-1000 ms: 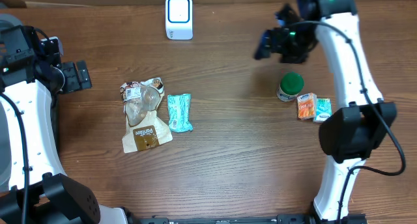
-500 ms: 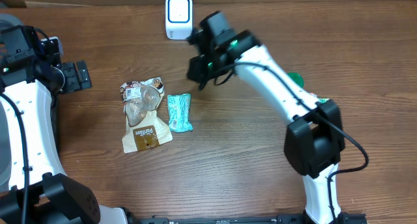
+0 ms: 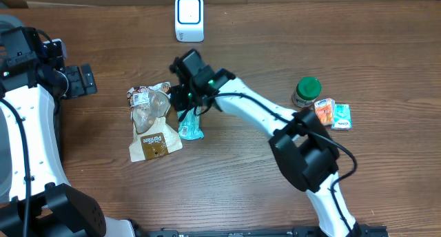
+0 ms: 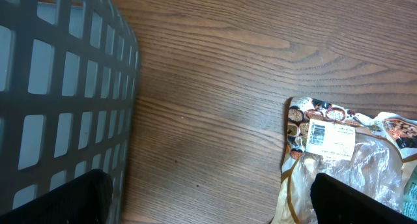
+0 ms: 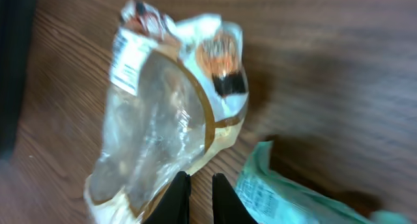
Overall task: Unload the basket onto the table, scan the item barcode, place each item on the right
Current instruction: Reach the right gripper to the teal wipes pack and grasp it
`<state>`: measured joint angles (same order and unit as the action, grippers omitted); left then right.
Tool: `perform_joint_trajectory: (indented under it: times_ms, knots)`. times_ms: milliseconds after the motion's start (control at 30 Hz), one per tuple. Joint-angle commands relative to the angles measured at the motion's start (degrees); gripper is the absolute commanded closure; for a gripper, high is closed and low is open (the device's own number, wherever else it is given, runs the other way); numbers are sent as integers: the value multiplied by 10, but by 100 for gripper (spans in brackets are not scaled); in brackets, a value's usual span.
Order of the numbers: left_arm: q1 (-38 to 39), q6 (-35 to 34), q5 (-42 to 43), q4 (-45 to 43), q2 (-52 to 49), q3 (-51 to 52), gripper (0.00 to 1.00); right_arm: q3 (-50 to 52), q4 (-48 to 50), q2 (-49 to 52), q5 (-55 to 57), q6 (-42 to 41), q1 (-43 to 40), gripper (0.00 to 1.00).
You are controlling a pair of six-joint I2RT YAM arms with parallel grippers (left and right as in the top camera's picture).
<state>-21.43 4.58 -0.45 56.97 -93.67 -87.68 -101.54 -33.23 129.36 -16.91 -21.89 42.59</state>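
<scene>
Next, I open my right gripper's fingers, which are nearly closed over the gap beside the teal packet, and pinch the packet itself [image 3: 191,129] before scanning it.
A white barcode scanner [image 3: 189,18] with a blue face stands at the back of the table. A clear and brown snack bag [image 3: 151,120] lies left of centre, with a teal packet [image 3: 191,121] beside it. My right gripper [image 3: 186,102] hangs low over the gap between the two. In the right wrist view that gripper [image 5: 201,178] has its fingers nearly together with only bare wood between them, the snack bag [image 5: 163,120] to their left and the teal packet [image 5: 293,191] to their right. My left gripper [image 4: 212,204] is wide open and empty at the far left.
A green-lidded jar [image 3: 306,91], an orange carton [image 3: 323,112] and a small teal carton [image 3: 341,116] stand at the right. A grey slatted basket [image 4: 58,87] is beside my left gripper. The snack bag's white label [image 4: 329,136] faces up.
My right arm has swung from the back right across the table, down to the snack bag and teal packet. Its fingers have closed on the way. The left arm has not moved.
</scene>
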Motion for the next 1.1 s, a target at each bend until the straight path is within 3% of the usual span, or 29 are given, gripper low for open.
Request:
perform_joint_trajectory:
  times_ms: [0, 467, 600, 767, 900, 1067]
  knots:
    - [-6, -8, -3, -3, 3, 2, 1, 6, 4, 25, 11, -24, 5, 90]
    - [-6, -8, -3, -2, 3, 2, 1, -14, -55, 26, 99, -38, -51, 88]
    - [-6, -8, -3, -3, 3, 2, 0, -49, -115, 2, 67, -24, -88, 80]
    - [-6, -8, -3, -3, 3, 2, 0, -86, -198, -43, -13, -6, -131, 57]
    - [-6, -8, -3, -3, 3, 2, 1, -87, -296, -54, -102, -9, -157, 55]
    - [-6, -8, -4, -2, 3, 2, 0, -41, -375, -51, -119, -9, -143, 51]
